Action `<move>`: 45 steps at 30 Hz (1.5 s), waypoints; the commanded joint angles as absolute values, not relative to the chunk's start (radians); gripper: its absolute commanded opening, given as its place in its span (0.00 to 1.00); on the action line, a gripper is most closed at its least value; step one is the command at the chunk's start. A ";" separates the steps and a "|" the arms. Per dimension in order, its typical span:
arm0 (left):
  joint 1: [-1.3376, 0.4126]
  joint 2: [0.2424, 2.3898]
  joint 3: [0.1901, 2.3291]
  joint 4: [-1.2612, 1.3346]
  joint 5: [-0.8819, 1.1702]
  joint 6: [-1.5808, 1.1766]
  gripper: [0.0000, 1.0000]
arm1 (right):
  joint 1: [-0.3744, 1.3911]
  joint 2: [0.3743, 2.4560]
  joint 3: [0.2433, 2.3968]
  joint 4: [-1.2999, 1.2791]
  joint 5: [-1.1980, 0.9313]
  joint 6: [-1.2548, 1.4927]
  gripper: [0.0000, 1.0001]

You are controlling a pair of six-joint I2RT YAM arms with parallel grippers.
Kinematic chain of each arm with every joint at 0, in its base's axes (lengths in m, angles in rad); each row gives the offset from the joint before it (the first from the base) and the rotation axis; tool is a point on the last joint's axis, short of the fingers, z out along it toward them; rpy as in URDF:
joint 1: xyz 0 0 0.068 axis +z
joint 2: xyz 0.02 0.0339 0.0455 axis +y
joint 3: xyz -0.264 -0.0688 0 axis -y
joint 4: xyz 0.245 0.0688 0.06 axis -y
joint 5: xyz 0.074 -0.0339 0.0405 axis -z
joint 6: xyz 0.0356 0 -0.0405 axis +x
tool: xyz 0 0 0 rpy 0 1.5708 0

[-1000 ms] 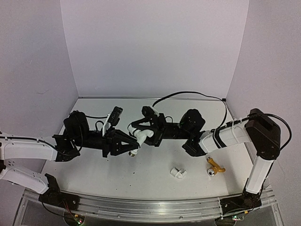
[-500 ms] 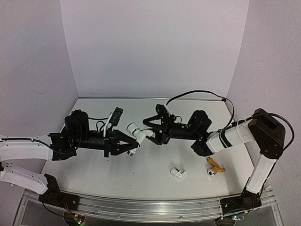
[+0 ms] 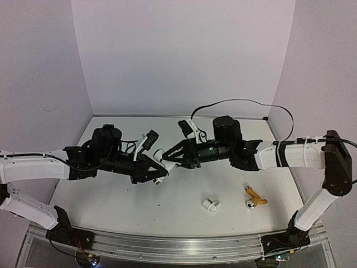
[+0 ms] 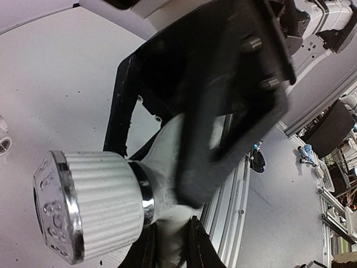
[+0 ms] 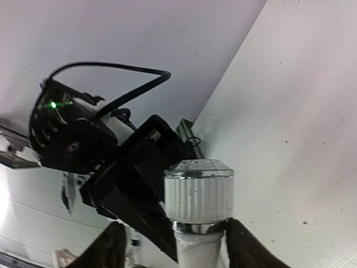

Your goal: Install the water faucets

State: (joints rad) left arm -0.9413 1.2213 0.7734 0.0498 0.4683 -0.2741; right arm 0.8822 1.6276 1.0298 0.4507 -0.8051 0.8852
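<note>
The body of the white faucet is crosswise in my left gripper, so my right gripper needs to hold the faucet while my left gripper takes its threaded end (image 3: 158, 181).
The white faucet (image 3: 165, 164) hangs above the table's middle between both grippers. Its ribbed knob with a silvery cap shows in the left wrist view (image 4: 95, 209) and the right wrist view (image 5: 198, 195). My right gripper (image 3: 168, 157) (image 5: 181, 239) straddles the faucet's body just below the knob, one finger touching the chrome ring. My left gripper (image 3: 157, 172) (image 4: 170, 252) is shut crosswise on the faucet's white body, with the threaded end sticking out. The yellow-gold faucet (image 3: 254, 197) lies on the table at the right.
A stubby white pipe fitting (image 3: 211, 205) lies on the table near the front, left of the yellow faucet. A black cable (image 3: 240, 102) arcs over the right arm. Purple walls close the back and both sides.
The right arm has swung its elbow right and turned its wrist, bringing the right gripper to the white faucet in the left gripper. The left gripper has moved right to meet the right gripper.
</note>
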 commanded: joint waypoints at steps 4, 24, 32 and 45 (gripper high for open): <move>-0.940 1.233 0.831 0.034 0.481 -0.248 0.00 | 0.897 1.658 1.074 0.319 -0.794 0.782 0.21; -0.934 1.179 0.713 0.317 0.533 -0.543 0.84 | 0.897 1.410 0.814 0.682 -0.605 0.880 0.00; -0.934 1.241 0.643 0.639 0.638 -0.706 0.70 | 0.897 1.378 0.762 0.827 -0.609 0.952 0.00; -0.934 1.260 0.626 0.710 0.666 -0.714 0.06 | 0.899 1.379 0.753 0.830 -0.628 0.968 0.06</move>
State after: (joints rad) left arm -0.9318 1.2469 0.6170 0.6247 0.6258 -0.7090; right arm 0.8936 1.4086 0.7441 0.8001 -0.6277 0.9836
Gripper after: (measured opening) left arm 0.212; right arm 0.212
